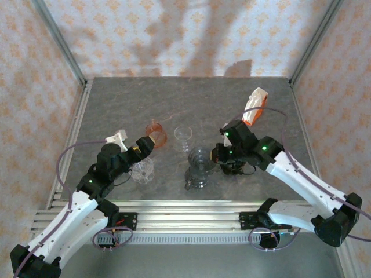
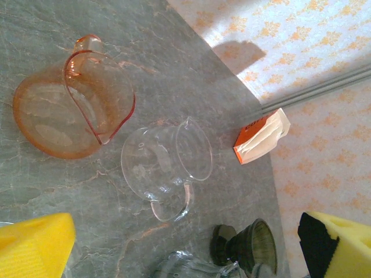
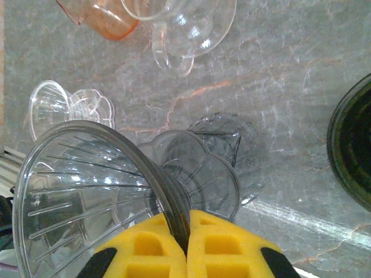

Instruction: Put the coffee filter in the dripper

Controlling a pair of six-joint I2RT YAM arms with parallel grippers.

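Note:
Next, I release the smoky clear dripper from my right gripper on top of the glass server [image 1: 199, 167] [image 3: 204, 169].
The coffee filters are white sheets in an orange-and-white pack [image 1: 254, 108] standing at the back right, also seen in the left wrist view [image 2: 264, 136]. My right gripper [image 1: 219, 155] is shut on the rim of a smoky clear dripper [image 3: 87, 191], its yellow pads [image 3: 232, 246] pinching the rim. The dripper [image 1: 200, 156] is upright above a glass server [image 1: 196, 177]. My left gripper [image 1: 145, 145] hangs open beside an orange jug [image 1: 155, 136] with nothing between its fingers [image 2: 35, 243].
A clear ribbed dripper [image 1: 142, 169] sits under the left arm. A clear handled cup [image 2: 168, 162] stands mid-table next to the orange jug [image 2: 69, 104]. A dark dripper [image 2: 249, 246] lies near the right gripper. Walls close the back and sides.

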